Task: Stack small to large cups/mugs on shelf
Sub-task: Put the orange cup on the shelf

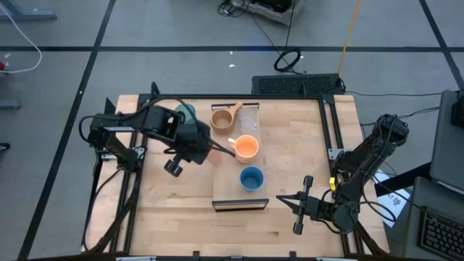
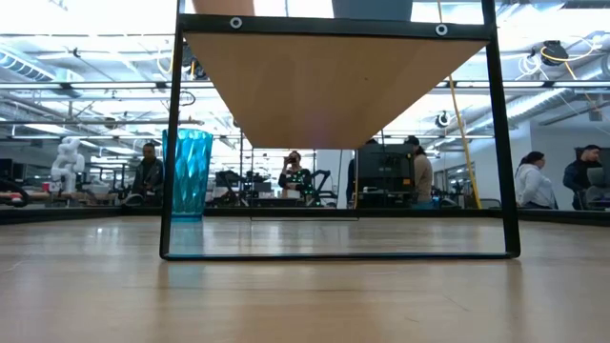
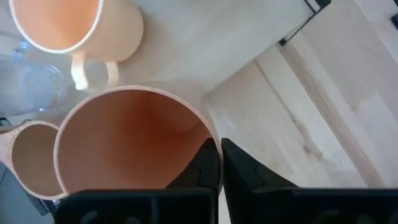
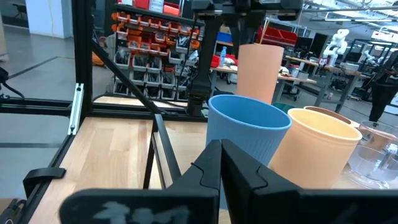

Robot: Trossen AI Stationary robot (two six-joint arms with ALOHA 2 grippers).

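Observation:
My left gripper is going to release the small orange cup on the shelf (image 1: 226, 151) (image 3: 132, 102) next to the handle of the orange handled mug. The small orange cup is now beside the mugs, just above the shelf.
My left gripper (image 1: 210, 147) is shut on the small orange cup (image 3: 124, 137), which also shows in the right wrist view as the small orange cup (image 4: 261, 65). Beside it on the shelf stand the orange handled mug (image 1: 246, 147), the tan handled mug (image 1: 222, 118) and the clear glass cup (image 1: 248, 118). The blue cup (image 1: 251, 177) stands on the shelf (image 1: 241, 204) too. The teal tumbler (image 2: 191, 171) stands upright at the far side behind my left arm. My right gripper (image 1: 293, 205) waits shut, near the table's right edge. My left gripper holds the small orange cup by its rim (image 3: 211, 134), with one finger (image 3: 199, 171) inside the cup and the other (image 3: 255, 177) outside its wall. It comes from above, pointing down. The cup hangs upright beside the mugs, just above the shelf; its base is hidden behind the blue cup (image 4: 249, 137).
The shelf is a raised plank on a thin black frame (image 2: 172, 143), with open room under it. The black rails (image 1: 330, 130) run along the table's sides. Bare wood lies to the right of the cups. People stand in the room beyond the table.

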